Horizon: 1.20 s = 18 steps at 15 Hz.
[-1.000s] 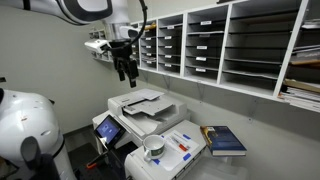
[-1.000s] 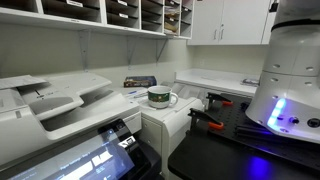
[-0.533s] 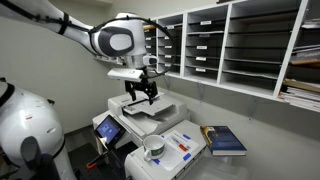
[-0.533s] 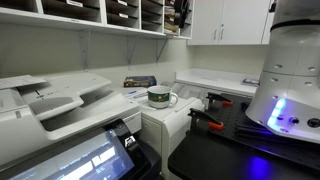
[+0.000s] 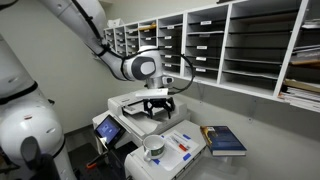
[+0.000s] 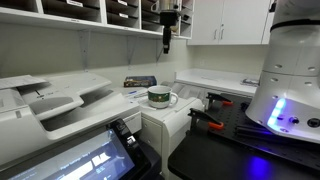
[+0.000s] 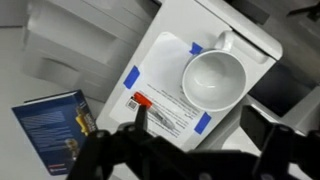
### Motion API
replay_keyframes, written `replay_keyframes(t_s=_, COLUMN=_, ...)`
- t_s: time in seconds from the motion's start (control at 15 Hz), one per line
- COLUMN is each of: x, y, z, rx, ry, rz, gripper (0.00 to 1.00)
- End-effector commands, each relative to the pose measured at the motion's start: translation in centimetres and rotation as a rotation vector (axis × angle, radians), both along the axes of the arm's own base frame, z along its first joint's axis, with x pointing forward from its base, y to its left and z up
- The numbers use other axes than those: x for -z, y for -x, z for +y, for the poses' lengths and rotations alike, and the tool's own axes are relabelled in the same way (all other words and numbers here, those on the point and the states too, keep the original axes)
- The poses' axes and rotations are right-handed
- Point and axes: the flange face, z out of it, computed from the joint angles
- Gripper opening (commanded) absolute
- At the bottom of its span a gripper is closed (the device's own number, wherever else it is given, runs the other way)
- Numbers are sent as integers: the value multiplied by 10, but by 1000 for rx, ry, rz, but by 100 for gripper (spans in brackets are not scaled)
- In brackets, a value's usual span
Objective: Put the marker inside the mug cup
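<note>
The marker's grey body point(image 5: 180, 142) point(image 7: 158, 113), behind the red cap, is next, and my gripper needs to move down to it and close there.
The mug cup point(image 7: 213, 80) is white-grey, stands upright and empty on a white sheet taped to a white cabinet top point(image 7: 250, 40). It shows in both exterior views point(image 5: 153, 146) point(image 6: 160, 97). The marker point(image 7: 141, 100), small with a red cap, lies flat on the sheet beside the mug. My gripper point(image 7: 200, 135) point(image 5: 158, 103) point(image 6: 167, 38) hangs high above the sheet, open and empty, its fingers on either side of the view. In the exterior views it is well above the mug.
A blue book point(image 7: 55, 125) lies beside the cabinet top, also seen in an exterior view point(image 5: 225, 140). A large printer point(image 5: 140, 105) stands behind the mug. Wall shelves with paper trays point(image 5: 230, 45) run along the back. Red-handled clamps point(image 6: 205, 120) lie on the dark counter.
The arm has reached out from high at the front, down and toward the mug. The gripper now shows lower in the view than before. Mug and marker have not moved.
</note>
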Motion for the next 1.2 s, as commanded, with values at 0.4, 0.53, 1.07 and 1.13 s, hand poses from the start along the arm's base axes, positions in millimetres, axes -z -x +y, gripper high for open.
replay_keyframes(t_s=0.4, x=28, y=-39, z=-25, rx=67, ry=93, rz=42, gripper=100)
replay_keyframes(t_s=0.53, x=27, y=-39, z=-25, rx=67, ry=93, rz=41, gripper=100)
replay_keyframes(t_s=1.07, x=99, y=-83, z=-15, rx=-293, ry=9, rz=168, gripper=100)
replay_keyframes(t_s=1.13, x=109, y=-94, z=-15, rx=-333, ry=14, rz=168, gripper=100)
